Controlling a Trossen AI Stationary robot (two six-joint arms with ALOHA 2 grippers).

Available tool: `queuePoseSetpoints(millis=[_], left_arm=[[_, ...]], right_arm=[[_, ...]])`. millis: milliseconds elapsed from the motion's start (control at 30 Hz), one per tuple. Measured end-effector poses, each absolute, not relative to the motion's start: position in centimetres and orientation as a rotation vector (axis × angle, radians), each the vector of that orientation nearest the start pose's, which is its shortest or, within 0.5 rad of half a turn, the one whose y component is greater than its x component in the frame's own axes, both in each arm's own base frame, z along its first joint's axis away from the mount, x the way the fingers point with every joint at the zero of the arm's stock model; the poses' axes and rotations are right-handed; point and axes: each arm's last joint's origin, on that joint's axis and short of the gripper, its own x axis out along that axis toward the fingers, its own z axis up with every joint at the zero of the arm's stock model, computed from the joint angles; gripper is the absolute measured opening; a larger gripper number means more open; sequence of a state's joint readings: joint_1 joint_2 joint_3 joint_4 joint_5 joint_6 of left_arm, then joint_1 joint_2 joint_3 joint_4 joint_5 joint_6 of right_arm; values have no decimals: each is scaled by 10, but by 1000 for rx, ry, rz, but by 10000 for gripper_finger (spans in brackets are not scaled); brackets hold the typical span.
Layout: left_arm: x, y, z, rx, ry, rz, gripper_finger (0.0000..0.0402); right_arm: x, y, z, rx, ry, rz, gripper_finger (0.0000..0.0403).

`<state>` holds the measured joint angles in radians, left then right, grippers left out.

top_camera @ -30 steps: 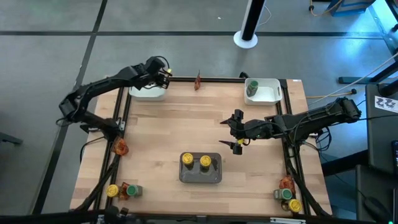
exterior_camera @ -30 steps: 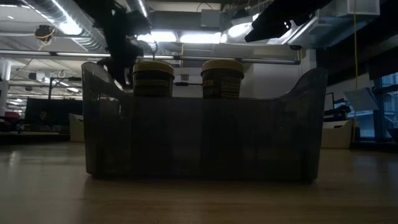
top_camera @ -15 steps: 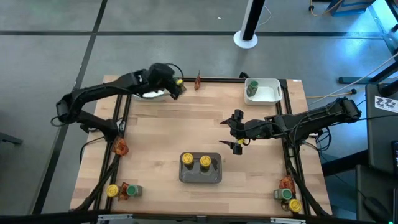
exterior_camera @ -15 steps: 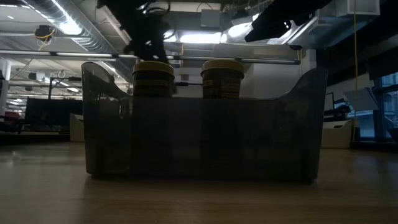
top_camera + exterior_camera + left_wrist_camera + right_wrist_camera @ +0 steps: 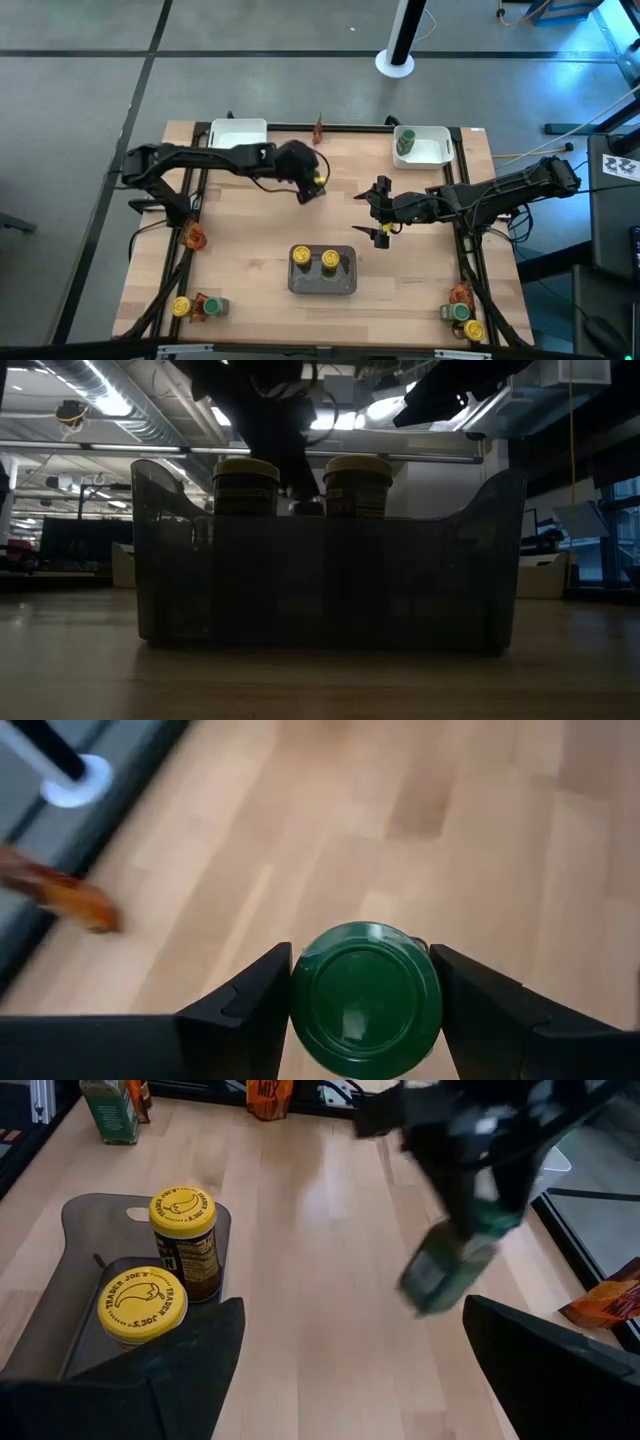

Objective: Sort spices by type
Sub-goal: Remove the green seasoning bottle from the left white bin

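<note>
Next, I set the green-lidded jar, now hanging over the table's middle, down with my left gripper on the bare wood [image 5: 319, 203] between the reddish packet and the grey tray.
A green-lidded jar [image 5: 365, 1000] hangs over the table's middle, with my left gripper [image 5: 311, 182] shut on it. In the right wrist view the jar [image 5: 445, 1272] shows tilted below that gripper. My right gripper [image 5: 372, 213] waits open just right of it, holding nothing. In front stands a grey tray [image 5: 345, 282] with two yellow-lidded jars [image 5: 314, 259]. Another green-lidded jar [image 5: 404, 143] stands in the far right white tray [image 5: 432, 152]. A reddish packet [image 5: 318, 128] lies at the far edge. My left gripper pinches the jar's top end between its two fingers [image 5: 245, 1005], one on each side just below the green lid [image 5: 365, 990]. The fingers slant down from the table's left. The jar hangs tilted below them, lifted clear of the table.
A white tray [image 5: 238, 132] sits at the far left corner. More jars [image 5: 195, 306] and two packets [image 5: 193, 235] lie along the inside of the left rail. Other jars [image 5: 465, 318] and a packet [image 5: 460, 293] lie at the near right corner. Bare wood lies between the grippers and the grey tray.
My left gripper has swung from the far left white tray toward the table's middle, sinking a little and rolling its wrist. It has carried the green-lidded jar along, clear of the tray and the table.
</note>
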<state>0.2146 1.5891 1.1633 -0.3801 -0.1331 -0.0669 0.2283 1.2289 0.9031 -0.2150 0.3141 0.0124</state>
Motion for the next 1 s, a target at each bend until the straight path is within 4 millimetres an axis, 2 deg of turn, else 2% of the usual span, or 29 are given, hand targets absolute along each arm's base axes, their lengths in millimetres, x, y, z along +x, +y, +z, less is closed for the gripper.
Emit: queuePoseSetpoints(millis=[433,700,1000], left_arm=[[348,56,220,-35,902,252,197],[348,51,221,12,904,223,198],[349,51,219,10,913,224,220]], right_arm=[[260,50,282,-142,517,-120,374],[260,50,282,-141,516,-120,374],[260,50,282,-141,516,-120,374]])
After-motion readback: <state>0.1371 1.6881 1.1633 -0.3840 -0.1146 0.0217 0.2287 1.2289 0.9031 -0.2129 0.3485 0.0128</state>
